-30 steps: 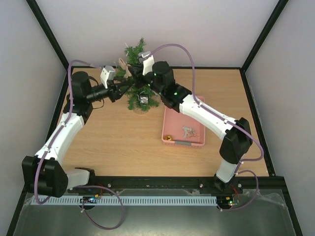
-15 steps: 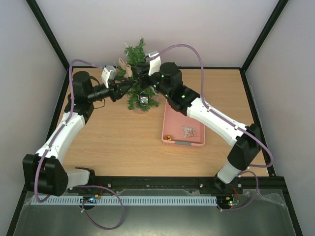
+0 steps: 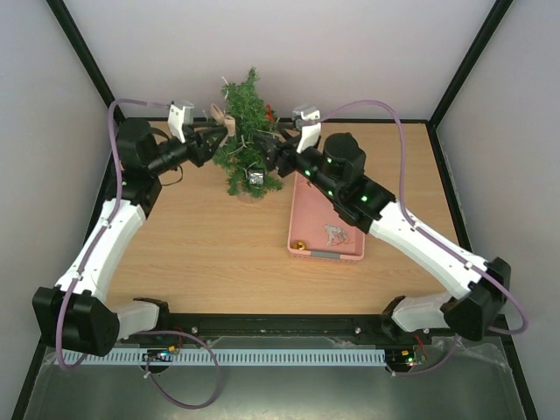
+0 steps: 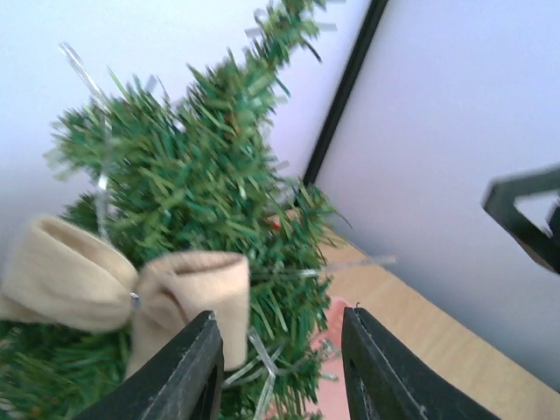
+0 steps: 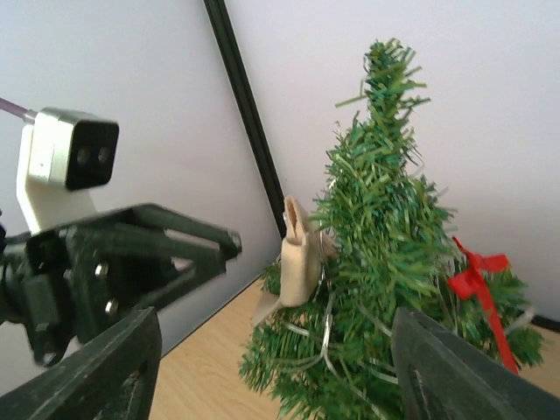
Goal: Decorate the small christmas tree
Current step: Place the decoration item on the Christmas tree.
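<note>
The beige bow sits bunched, crooked on the branches; next my left gripper pinches the bow near its knot (image 4: 136, 299), then sets it spread frontward.
The small christmas tree (image 3: 246, 131) stands upright at the back of the table, also seen in the left wrist view (image 4: 201, 175) and the right wrist view (image 5: 385, 245). A beige bow (image 3: 220, 118) (image 4: 131, 289) (image 5: 297, 258) hangs on its left side, a red bow (image 3: 269, 112) (image 5: 477, 280) on its right, and a silver ornament (image 3: 255, 177) low at the front. My left gripper (image 3: 216, 140) (image 4: 280, 367) is open at the tree's left, its left finger beside the beige bow, holding nothing. My right gripper (image 3: 268, 150) (image 5: 280, 367) is wide open just right of the tree, empty.
A pink basket (image 3: 302, 206) lies right of the tree, under the right arm, with a gold ornament (image 3: 299, 245) and a silver ornament (image 3: 334, 233) inside. Black frame posts and white walls close in behind the tree.
My right gripper opened and pulled back to the right, away from the tree; the red bow now shows on the branches. My left gripper drew slightly back and left.
</note>
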`<state>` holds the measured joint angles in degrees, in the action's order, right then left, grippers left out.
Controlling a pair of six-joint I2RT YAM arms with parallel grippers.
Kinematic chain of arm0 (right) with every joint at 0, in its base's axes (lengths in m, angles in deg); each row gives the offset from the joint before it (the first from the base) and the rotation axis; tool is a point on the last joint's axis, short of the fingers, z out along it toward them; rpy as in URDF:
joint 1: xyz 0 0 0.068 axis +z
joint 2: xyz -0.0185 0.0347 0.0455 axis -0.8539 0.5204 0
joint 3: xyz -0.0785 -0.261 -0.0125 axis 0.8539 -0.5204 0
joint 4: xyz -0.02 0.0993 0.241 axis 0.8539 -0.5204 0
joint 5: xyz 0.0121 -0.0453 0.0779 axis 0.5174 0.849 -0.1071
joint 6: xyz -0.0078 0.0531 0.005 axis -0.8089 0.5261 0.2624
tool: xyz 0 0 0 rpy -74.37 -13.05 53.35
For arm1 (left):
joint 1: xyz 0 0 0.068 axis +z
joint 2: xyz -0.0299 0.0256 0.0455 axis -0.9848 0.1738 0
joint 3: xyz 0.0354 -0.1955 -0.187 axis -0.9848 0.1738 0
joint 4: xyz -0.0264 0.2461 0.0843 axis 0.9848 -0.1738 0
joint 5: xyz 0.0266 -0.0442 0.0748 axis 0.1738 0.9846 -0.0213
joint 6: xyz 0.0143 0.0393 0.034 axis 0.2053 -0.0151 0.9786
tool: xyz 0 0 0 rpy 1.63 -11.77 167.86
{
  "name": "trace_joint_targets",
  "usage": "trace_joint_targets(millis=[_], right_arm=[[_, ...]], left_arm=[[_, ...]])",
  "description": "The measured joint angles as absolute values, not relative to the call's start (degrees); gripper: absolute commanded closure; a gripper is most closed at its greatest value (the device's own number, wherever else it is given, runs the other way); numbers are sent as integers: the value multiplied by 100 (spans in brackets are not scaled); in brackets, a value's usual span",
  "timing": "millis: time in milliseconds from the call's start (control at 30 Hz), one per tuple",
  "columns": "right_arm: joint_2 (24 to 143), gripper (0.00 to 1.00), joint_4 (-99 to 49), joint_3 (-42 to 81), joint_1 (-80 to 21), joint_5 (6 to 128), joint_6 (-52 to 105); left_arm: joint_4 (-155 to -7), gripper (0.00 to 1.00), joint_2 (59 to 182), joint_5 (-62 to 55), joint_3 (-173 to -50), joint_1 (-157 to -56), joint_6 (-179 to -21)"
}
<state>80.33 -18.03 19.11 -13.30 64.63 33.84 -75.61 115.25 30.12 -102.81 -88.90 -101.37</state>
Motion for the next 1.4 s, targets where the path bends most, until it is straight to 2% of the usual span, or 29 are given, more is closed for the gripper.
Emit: trace_joint_targets(millis=[167,333,567,933,1100,1400], right_arm=[[7355,18,-1809,1229,-1330,6478,3460],[6792,0,-1888,685,-1330,6535,3519],[6142,2,-2072,171,-1330,6826,3513],[6048,2,-2249,86,-1330,7071,3447],[6048,2,-2319,29,-1330,7138,3471],[6048,2,-2605,-8,-1330,7287,3650]], left_arm=[[-7576,68,11545,2544,-10506,-8767,-10568],[-7567,73,11914,2461,-10770,-8708,-10762],[-7570,74,12410,2570,-10880,-8888,-10812],[-7565,72,12524,2542,-10880,-9305,-10762],[-7570,67,12524,2483,-10882,-9305,-10688],[-7790,50,12294,2303,-11068,-9305,-10622]])
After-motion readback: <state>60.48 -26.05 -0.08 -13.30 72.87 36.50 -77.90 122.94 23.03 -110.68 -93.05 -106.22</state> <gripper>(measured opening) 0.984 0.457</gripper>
